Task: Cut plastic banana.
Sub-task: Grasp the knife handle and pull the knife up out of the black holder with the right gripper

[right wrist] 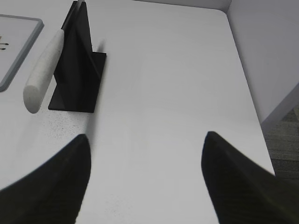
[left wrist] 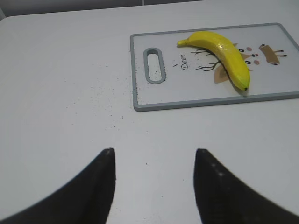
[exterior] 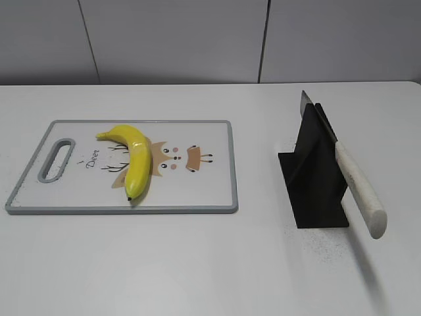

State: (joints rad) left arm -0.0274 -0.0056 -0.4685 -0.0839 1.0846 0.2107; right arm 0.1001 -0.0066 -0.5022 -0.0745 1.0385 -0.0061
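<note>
Next, my right gripper will go to the middle of the white handle (exterior: 357,180) (right wrist: 46,68) and close there, to lift the knife out of the black stand.
The plastic banana (exterior: 135,158) is glossy yellow and lies on the white cutting board (exterior: 210,191), left of its middle; it also shows in the left wrist view (left wrist: 224,51). A knife with a white handle (exterior: 358,191) leans in a black stand (exterior: 314,178), blade up; the right wrist view shows it too (right wrist: 44,70). My left gripper (left wrist: 154,151) is open and empty over bare table, near and left of the board. My right gripper (right wrist: 147,135) is open and empty, right of the stand. Neither gripper shows in the exterior view.
The board (left wrist: 205,100) has a grey rim, a handle slot (left wrist: 154,65) and a deer drawing. Dark specks lie on the white table (left wrist: 70,116). The table's right edge (right wrist: 252,107) drops off beside a grey wall panel.
</note>
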